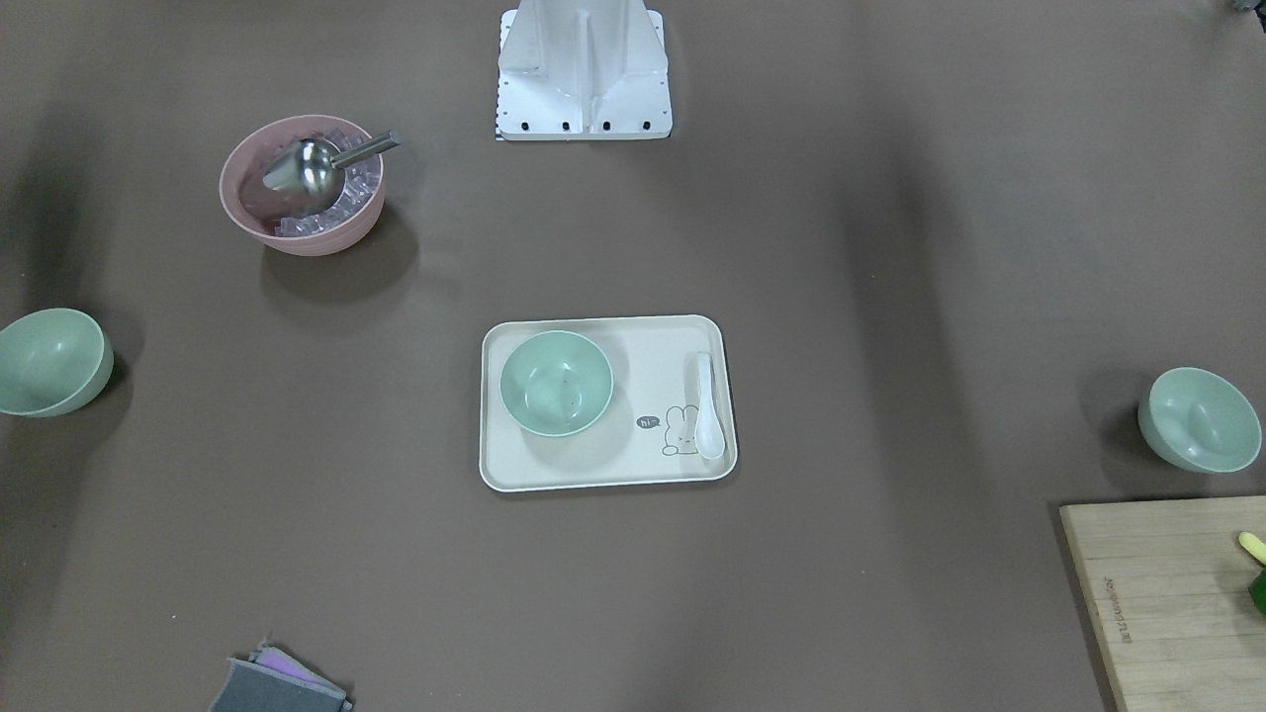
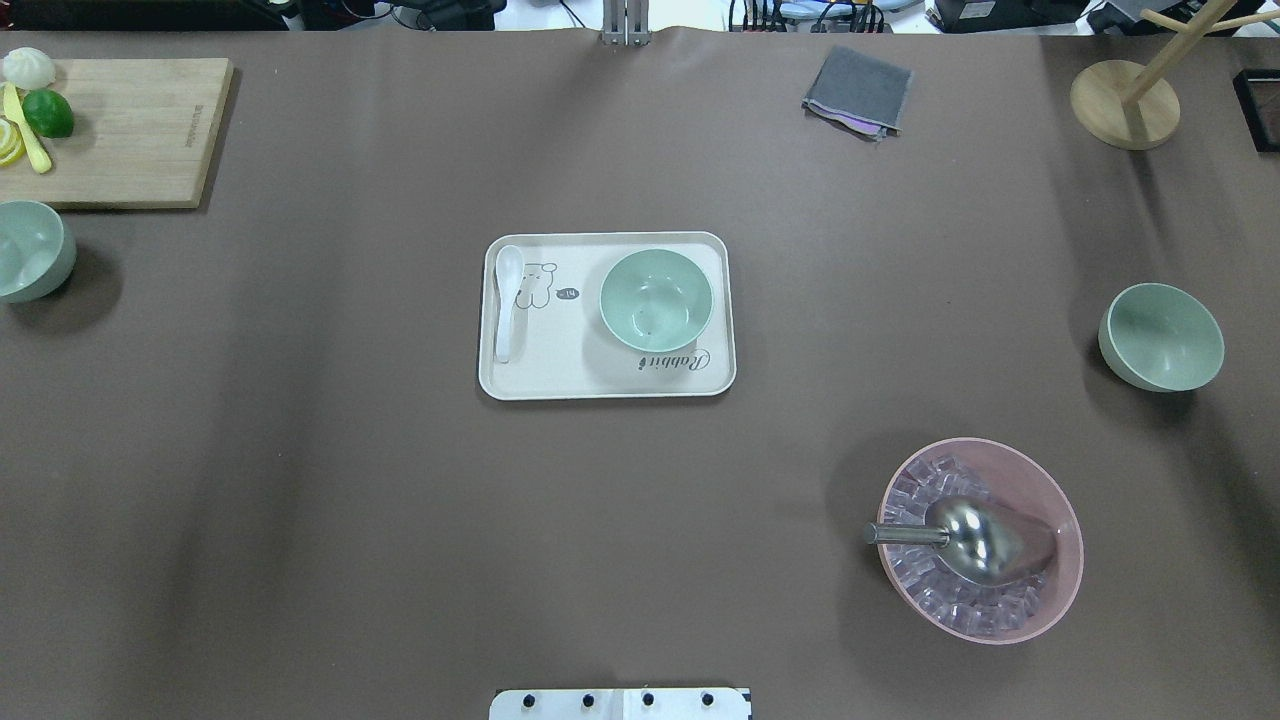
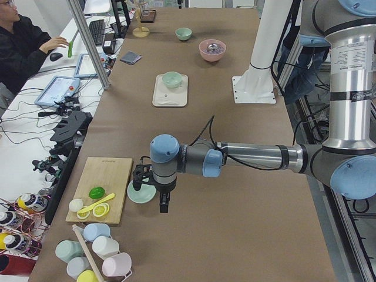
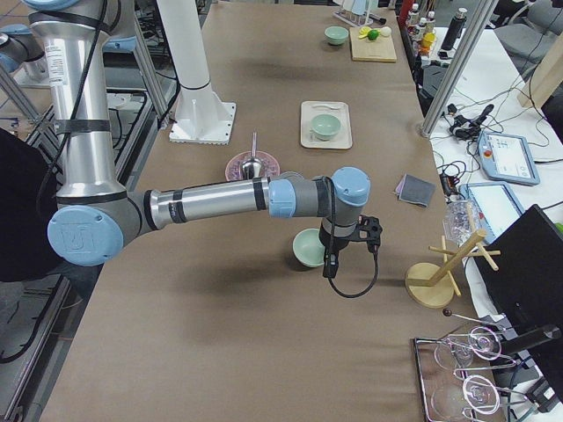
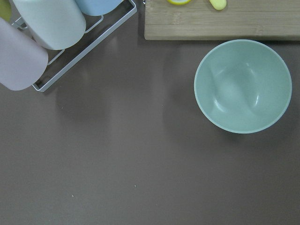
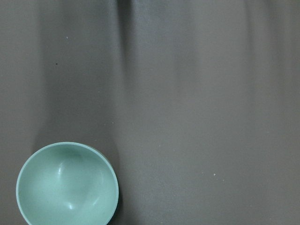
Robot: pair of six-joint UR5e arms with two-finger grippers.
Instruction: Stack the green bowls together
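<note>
The robot's left gripper needs to next go to the green bowl beside the cutting board and close on the bowl's rim [image 1: 1249, 400] [image 5: 195, 93], on the side away from the tray.
Three pale green bowls stand apart and upright. One [image 2: 656, 300] sits on the cream tray [image 2: 560, 382] mid-table. One [image 2: 30, 250] is at the far left by the cutting board and shows in the left wrist view [image 5: 243, 86]. One [image 2: 1162, 336] is at the far right and shows in the right wrist view [image 6: 67, 184]. My left gripper [image 3: 150, 197] hangs just above and beside the left bowl [image 3: 141, 194]. My right gripper [image 4: 348, 253] hangs beside the right bowl [image 4: 308, 248]. Neither gripper shows outside the side views, so I cannot tell open or shut.
A white spoon [image 2: 508, 300] lies on the tray. A pink bowl [image 2: 980, 540] holds ice and a metal scoop. A cutting board [image 2: 130, 130] with fruit, a cup rack [image 5: 47, 37], a grey cloth [image 2: 858, 90] and a wooden stand [image 2: 1125, 100] line the edges.
</note>
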